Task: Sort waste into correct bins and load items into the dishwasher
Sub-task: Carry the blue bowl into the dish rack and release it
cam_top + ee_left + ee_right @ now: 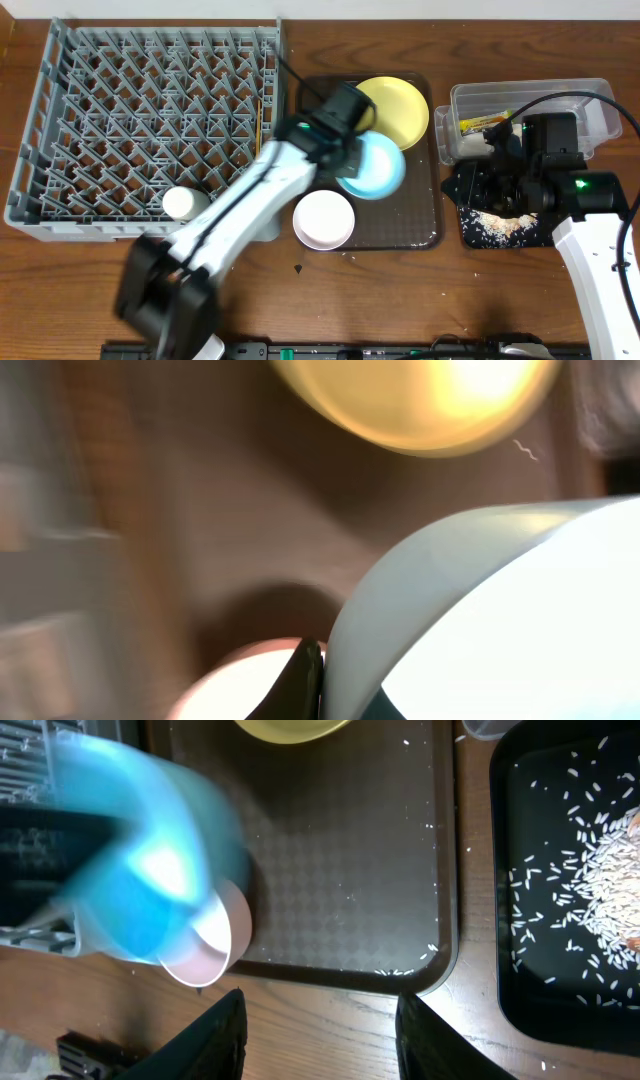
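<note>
Next, my left gripper lets go of the light blue bowl among the grey dish rack's wires (210, 141), behind the pale cup.
My left gripper (352, 150) is shut on the rim of the light blue bowl (375, 168), held tilted over the brown serving tray; its wrist view shows the bowl (480, 610) close up beside my finger (322, 672). The yellow plate (396, 108) and the white bowl (323, 219) sit on that tray. A pale cup (185, 203) and the chopsticks (258, 120) are in the grey dish rack (60, 120). My right gripper (320, 1030) is open and empty above the table next to the black tray (470, 232), which holds rice scraps (505, 225). The wrapper (485, 123) lies in the clear tub (600, 95).
The brown serving tray (425, 215) lies between the rack and the bins, with a few rice grains along its front edge (400, 972). My right arm (590, 240) reaches over the black tray, with cables over the tub.
</note>
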